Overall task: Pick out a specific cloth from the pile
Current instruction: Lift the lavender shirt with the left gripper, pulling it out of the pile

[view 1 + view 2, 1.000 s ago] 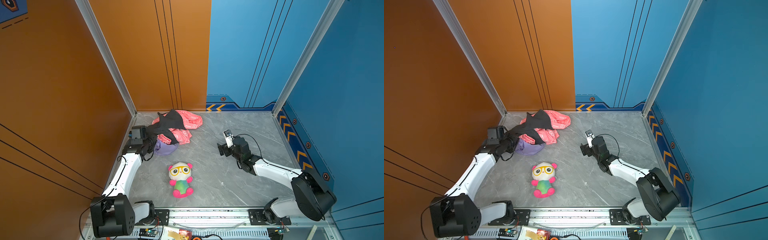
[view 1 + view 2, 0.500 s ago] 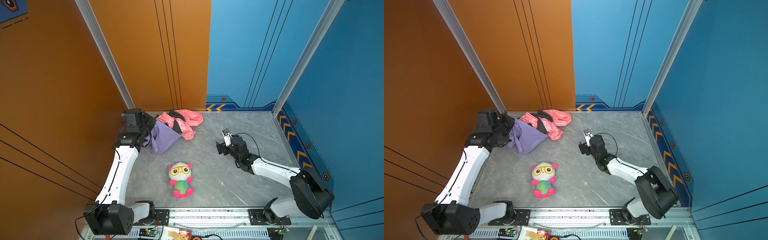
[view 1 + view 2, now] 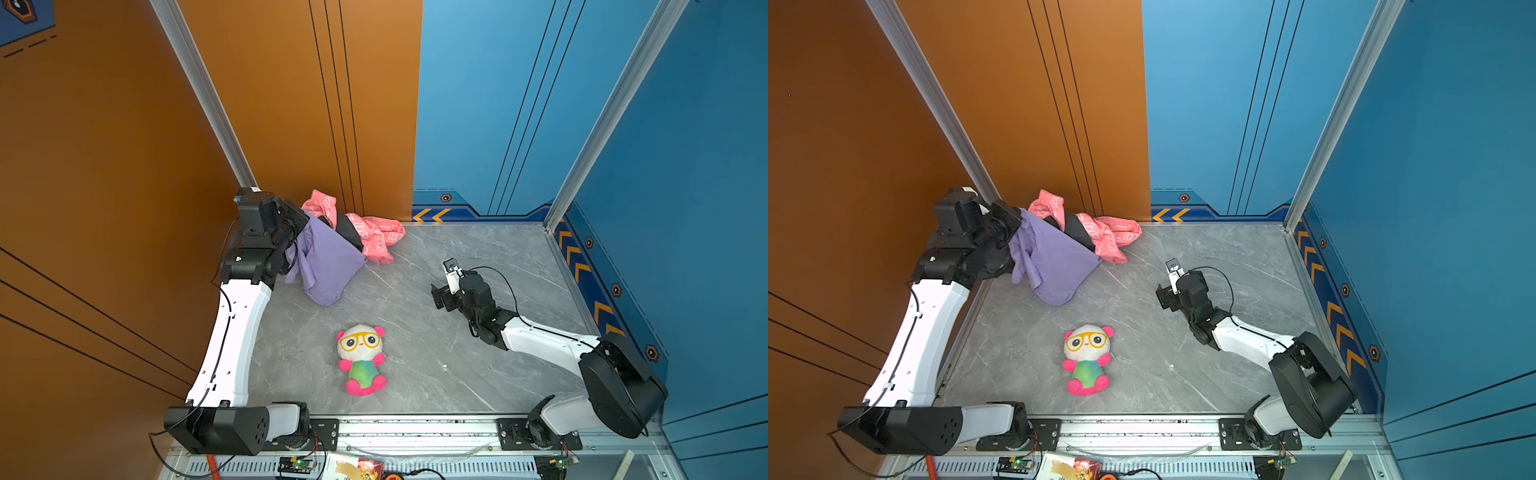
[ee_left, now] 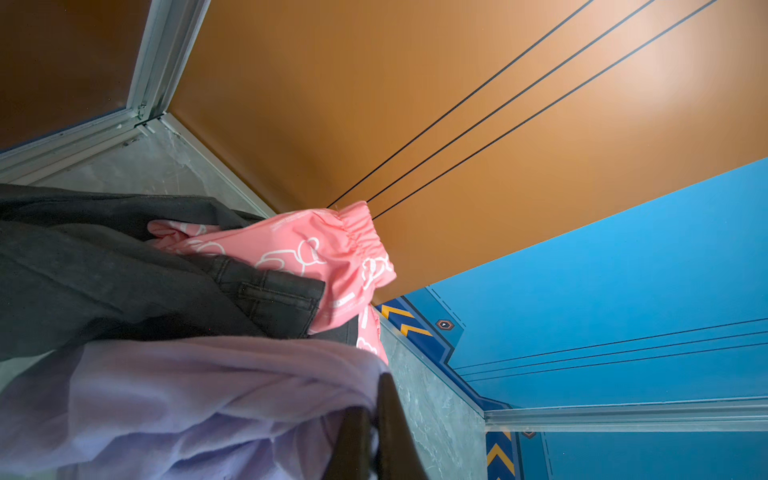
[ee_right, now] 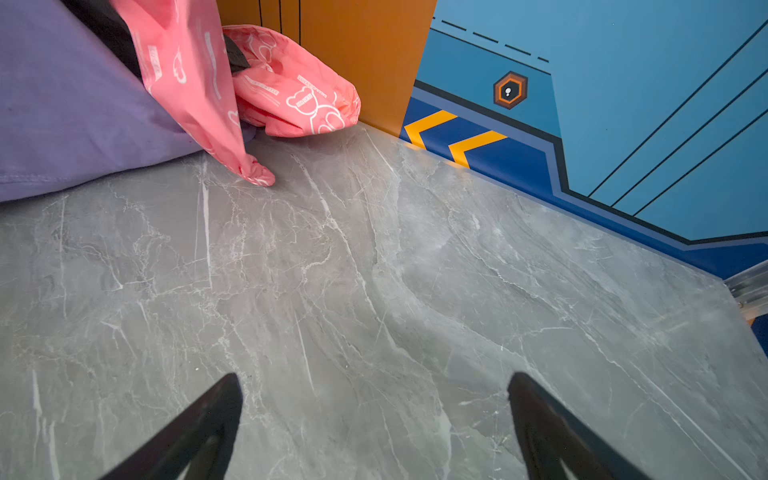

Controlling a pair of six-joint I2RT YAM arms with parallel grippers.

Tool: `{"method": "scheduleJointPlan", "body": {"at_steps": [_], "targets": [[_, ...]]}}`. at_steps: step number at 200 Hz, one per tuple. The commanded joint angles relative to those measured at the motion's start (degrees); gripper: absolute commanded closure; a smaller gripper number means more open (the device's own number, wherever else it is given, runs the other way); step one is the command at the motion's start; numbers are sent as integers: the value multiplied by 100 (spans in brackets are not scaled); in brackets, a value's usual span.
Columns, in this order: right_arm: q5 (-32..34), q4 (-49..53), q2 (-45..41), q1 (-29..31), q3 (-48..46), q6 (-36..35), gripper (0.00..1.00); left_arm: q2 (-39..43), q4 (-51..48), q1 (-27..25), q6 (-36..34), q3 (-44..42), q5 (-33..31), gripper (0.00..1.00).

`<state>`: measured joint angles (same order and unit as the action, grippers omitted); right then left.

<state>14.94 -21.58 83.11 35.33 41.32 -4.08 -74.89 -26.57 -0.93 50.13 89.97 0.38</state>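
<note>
Next, my left gripper will carry the lilac-purple cloth to the right and drop it from above onto the grey marble surface (image 3: 437,286), by the fingertips of my right gripper.
The lilac-purple cloth (image 3: 328,266) (image 3: 1050,262) hangs from my left gripper (image 3: 301,222) (image 3: 1017,220), which is raised near the back left corner. Its lower end still touches the floor. In the left wrist view the left gripper (image 4: 376,395) is shut on a fold of the cloth (image 4: 187,395). The pile lies partly draped over the lifted cloth: a coral-pink garment (image 3: 374,237) (image 4: 324,257) and a black-grey one (image 3: 347,230) (image 4: 104,270). My right gripper (image 3: 436,295) (image 5: 374,382) is open and empty, low over the floor to the right of the pile.
A plush panda (image 3: 361,357) (image 3: 1088,357) lies on the grey marble floor (image 3: 457,374) in front of the cloth. Orange and blue walls close in the back and sides, and the pile sits against the back wall (image 3: 374,124).
My left arm has risen and swung back toward the left corner, pulling the purple cloth out from under the pile. The pink and black garments shifted with it. The right arm barely moved.
</note>
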Motion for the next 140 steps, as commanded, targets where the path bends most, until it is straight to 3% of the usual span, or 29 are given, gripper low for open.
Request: {"method": "scheduleJointPlan", "body": {"at_steps": [1, 51, 90, 140], "targets": [[171, -48, 75, 31, 95, 43, 0, 105, 957, -72, -206, 555, -62, 100], [211, -35, 81, 42, 87, 56, 0, -139, 1471, -315, -328, 1042, 298, 100], [391, -5, 21, 45, 13, 73, 0, -477, 2413, -548, -177, 1104, 1226, 100], [694, 285, -183, 1, 10, 82, 0, -1352, 2538, -1179, -136, 1838, 2370, 100]]}}
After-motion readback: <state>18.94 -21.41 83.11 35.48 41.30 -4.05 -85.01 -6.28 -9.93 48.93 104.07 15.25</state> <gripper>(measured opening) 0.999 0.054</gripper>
